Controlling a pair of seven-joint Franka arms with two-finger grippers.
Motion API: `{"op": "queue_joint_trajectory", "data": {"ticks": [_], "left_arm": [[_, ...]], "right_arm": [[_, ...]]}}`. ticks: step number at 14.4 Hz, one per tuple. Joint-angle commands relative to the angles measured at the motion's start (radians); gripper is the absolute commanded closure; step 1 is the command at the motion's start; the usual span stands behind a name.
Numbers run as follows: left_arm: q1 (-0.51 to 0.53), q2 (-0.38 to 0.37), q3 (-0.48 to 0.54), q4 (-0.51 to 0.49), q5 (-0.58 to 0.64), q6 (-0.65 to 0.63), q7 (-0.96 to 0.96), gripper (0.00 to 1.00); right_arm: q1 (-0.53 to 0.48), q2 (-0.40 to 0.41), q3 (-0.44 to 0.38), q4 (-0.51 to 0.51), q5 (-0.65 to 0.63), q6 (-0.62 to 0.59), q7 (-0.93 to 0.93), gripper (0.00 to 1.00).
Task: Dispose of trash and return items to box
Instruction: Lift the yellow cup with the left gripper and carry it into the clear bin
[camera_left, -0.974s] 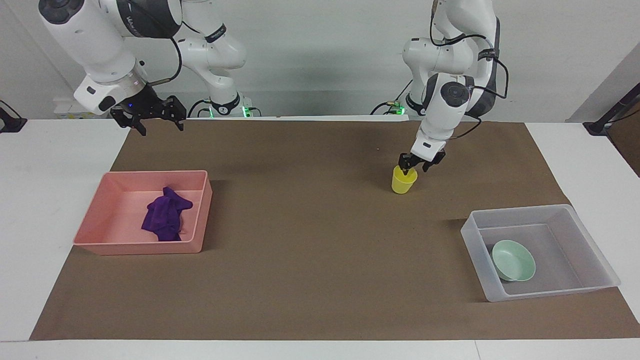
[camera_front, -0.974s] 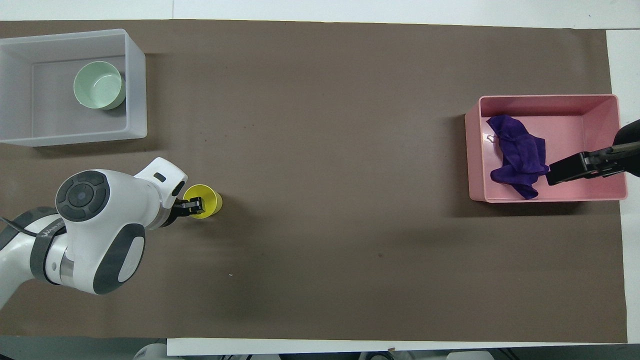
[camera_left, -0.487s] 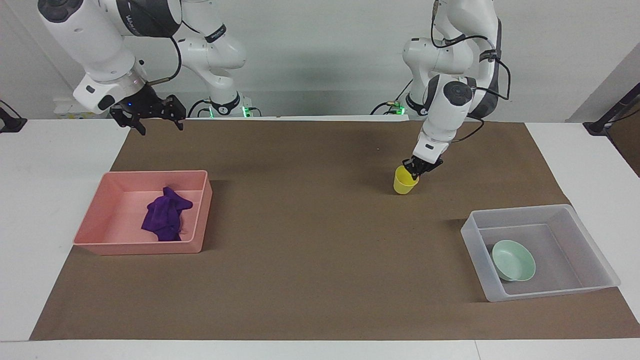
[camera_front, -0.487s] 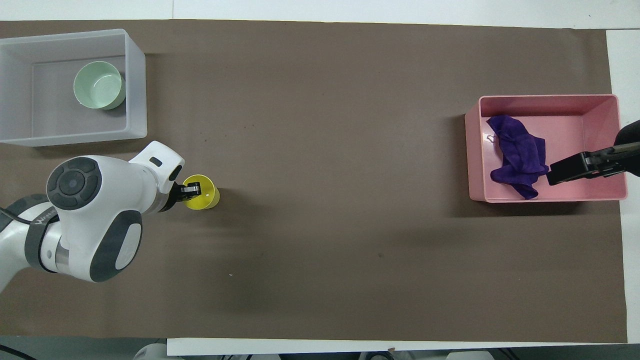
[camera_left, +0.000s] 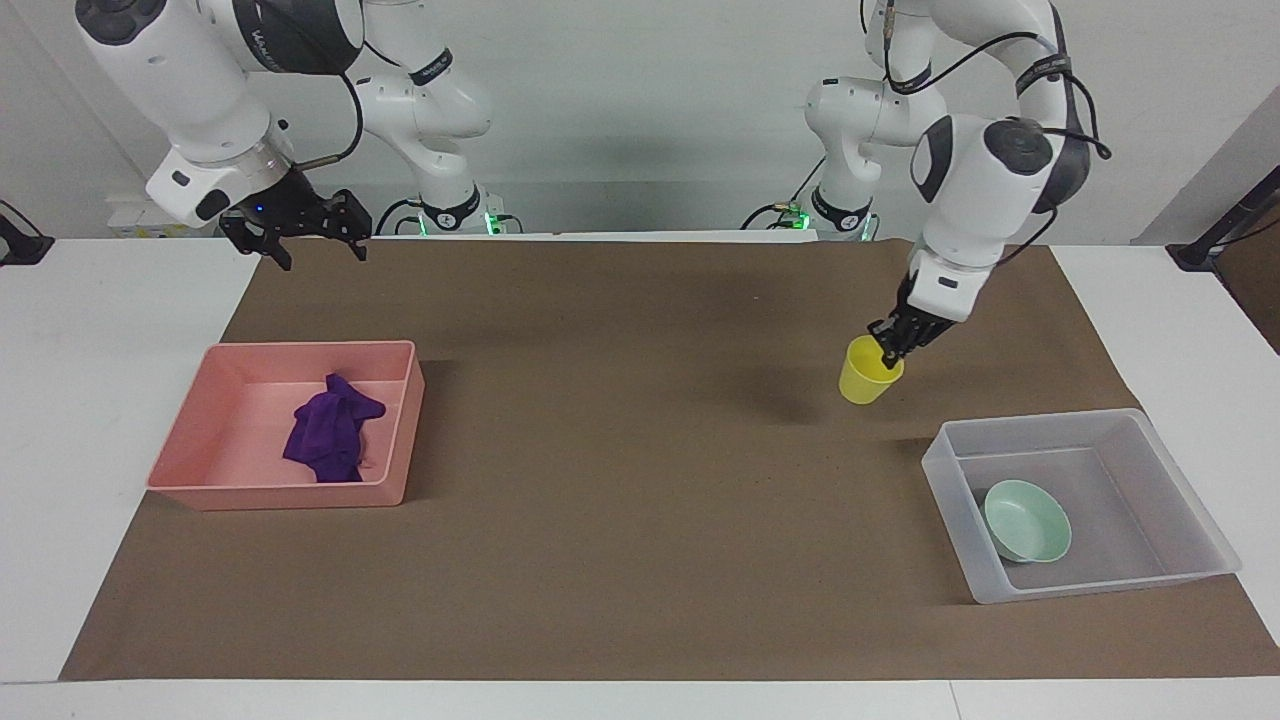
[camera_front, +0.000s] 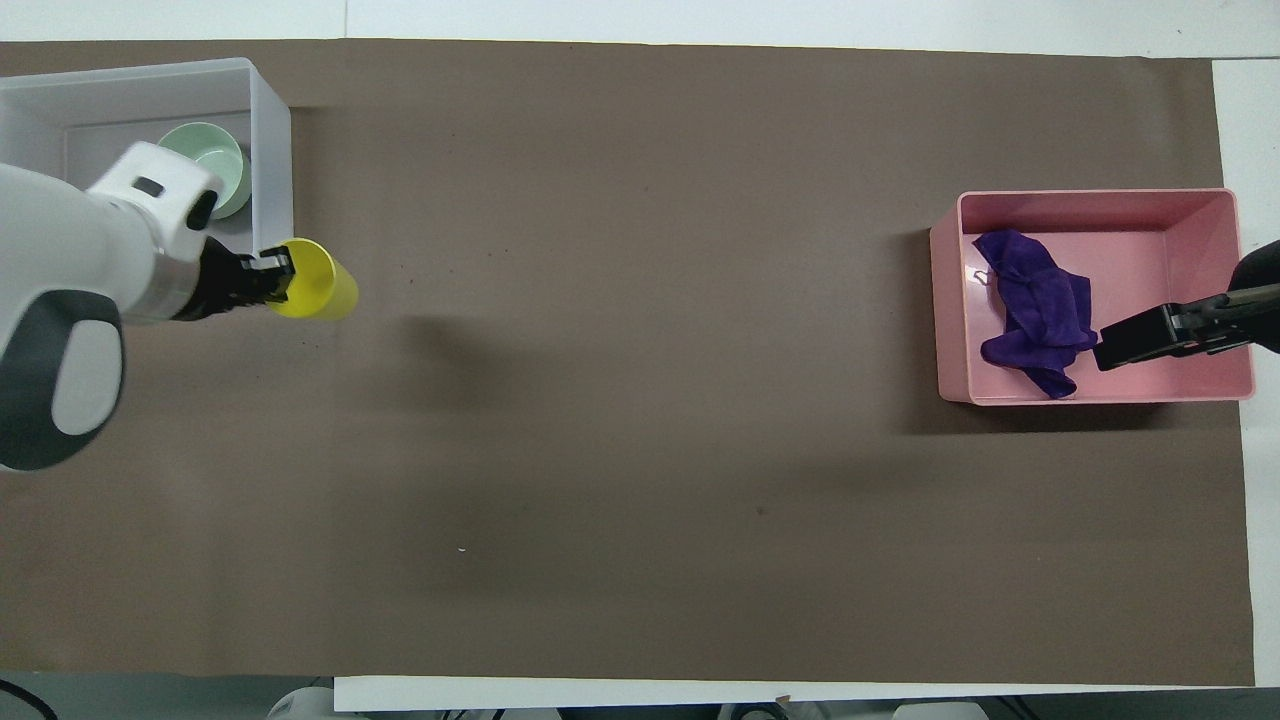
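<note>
My left gripper is going to let go of the yellow cup inside the mint-green bowl (camera_front: 194, 186), which is in the clear-grey box.
My left gripper (camera_left: 886, 355) is shut on the rim of the yellow cup (camera_left: 864, 374) and holds it tilted in the air over the mat, beside the clear-grey box (camera_left: 1185, 470). It shows in the overhead view (camera_front: 276, 270) with the cup (camera_front: 318, 292) at the box's (camera_front: 272, 170) corner. The mint-green bowl (camera_left: 1027, 521) lies in the box; in the overhead view the bowl (camera_front: 222, 160) is partly covered by my left hand. The purple rag (camera_left: 331, 432) (camera_front: 1038, 310) lies in the pink tray (camera_left: 225, 470). My right gripper (camera_left: 322, 258) waits open in the air above the mat's edge.
A brown mat (camera_left: 620, 480) covers the table's middle. The pink tray (camera_front: 1180, 225) stands toward the right arm's end, the clear box toward the left arm's end. In the overhead view my right gripper (camera_front: 1150, 338) overlaps the pink tray.
My left gripper shut on the cup's rim, lifted it off the mat and carried it toward the clear box. The right arm has not moved.
</note>
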Motion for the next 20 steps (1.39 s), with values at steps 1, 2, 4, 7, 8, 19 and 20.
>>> {"op": "queue_joint_trajectory", "data": {"ticks": [1, 2, 4, 7, 8, 19, 20], "left_arm": [[0.087, 0.136, -0.001, 0.196, 0.022, -0.037, 0.013, 1.00], [0.115, 0.173, 0.000, 0.239, 0.022, -0.033, 0.042, 1.00], [0.159, 0.231, 0.002, 0.275, 0.061, 0.009, 0.096, 1.00], [0.221, 0.306, 0.002, 0.290, 0.077, 0.109, 0.102, 1.00], [0.224, 0.329, 0.002, 0.287, 0.074, 0.135, 0.104, 1.00], [0.247, 0.339, 0.000, 0.286, 0.074, 0.064, 0.220, 0.00], [0.245, 0.298, -0.007, 0.293, 0.074, -0.001, 0.220, 0.00]], "right_arm": [[-0.014, -0.007, 0.005, 0.004, 0.006, -0.005, 0.011, 0.01], [-0.014, -0.007, 0.005, 0.004, 0.006, -0.004, 0.014, 0.01], [-0.009, -0.007, 0.005, 0.004, 0.006, -0.001, 0.022, 0.01], [-0.006, -0.007, 0.008, 0.001, 0.006, 0.022, 0.020, 0.01], [-0.006, -0.007, 0.008, -0.001, 0.006, 0.025, 0.020, 0.01], [0.007, -0.009, 0.008, -0.007, 0.007, 0.033, 0.014, 0.01], [0.018, -0.013, 0.008, -0.007, 0.007, 0.033, 0.012, 0.01]]}}
